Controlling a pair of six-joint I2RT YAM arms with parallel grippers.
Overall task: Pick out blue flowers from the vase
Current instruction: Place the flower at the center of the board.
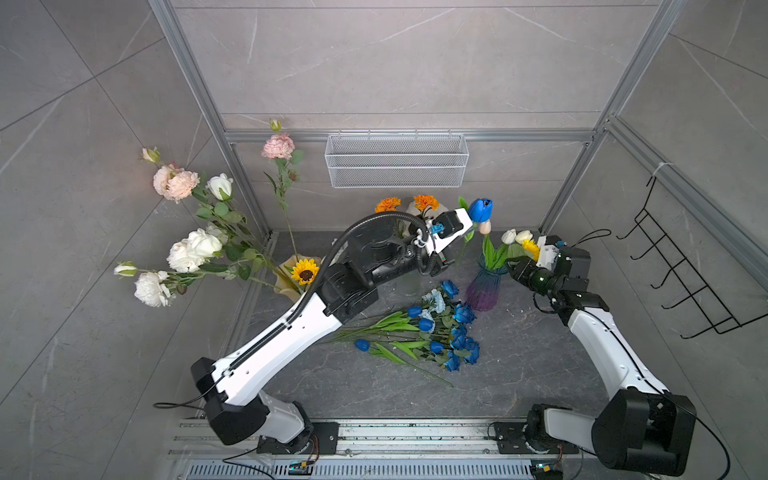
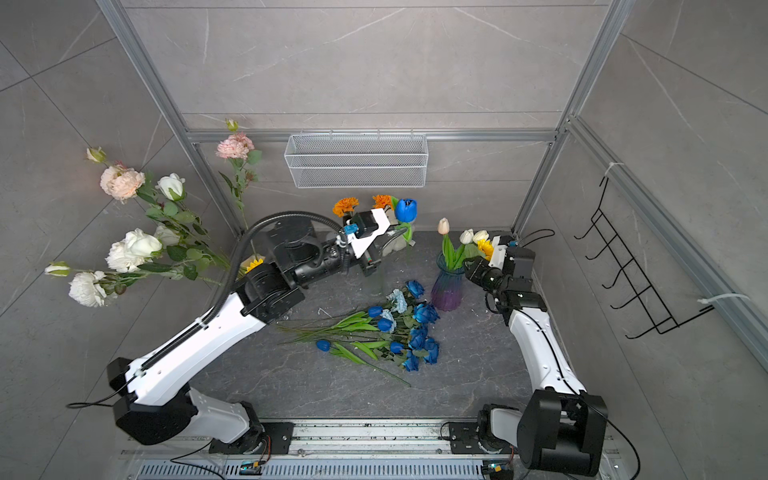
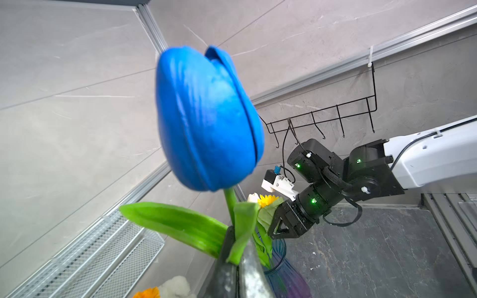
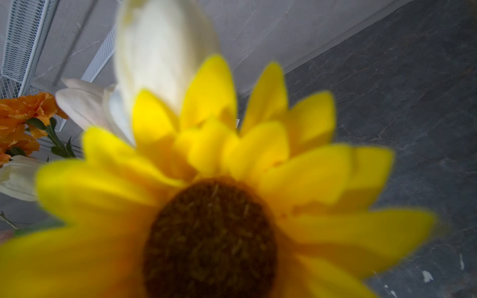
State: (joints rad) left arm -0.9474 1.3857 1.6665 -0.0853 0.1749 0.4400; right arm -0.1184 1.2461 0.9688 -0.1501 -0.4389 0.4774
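The blue tulip will go down from my left gripper onto the blue tulips [image 1: 412, 313] beside the light blue blooms.
My left gripper [image 3: 236, 245] is shut on the green stem of a deep blue tulip [image 3: 206, 121]. It holds the tulip up at the back of the table, left of the vase [image 1: 484, 286], and the bloom shows in both top views [image 2: 406, 210]. The vase is blue-purple glass and holds white tulips [image 1: 515, 237] and a sunflower [image 4: 211, 232]. My right gripper [image 1: 514, 265] sits at the vase's right rim, and how its jaws stand is unclear. Several picked blue flowers [image 1: 440, 328] lie in a pile on the table in front of the vase.
Orange carnations [image 1: 424, 203] stand in a pale vase at the back. A cream vase with a sunflower [image 1: 305, 272] and tall white and pink blooms [image 1: 191, 249] is at the left. A wire basket [image 1: 397, 160] hangs on the back wall, and a black hook rack [image 1: 681, 266] on the right wall.
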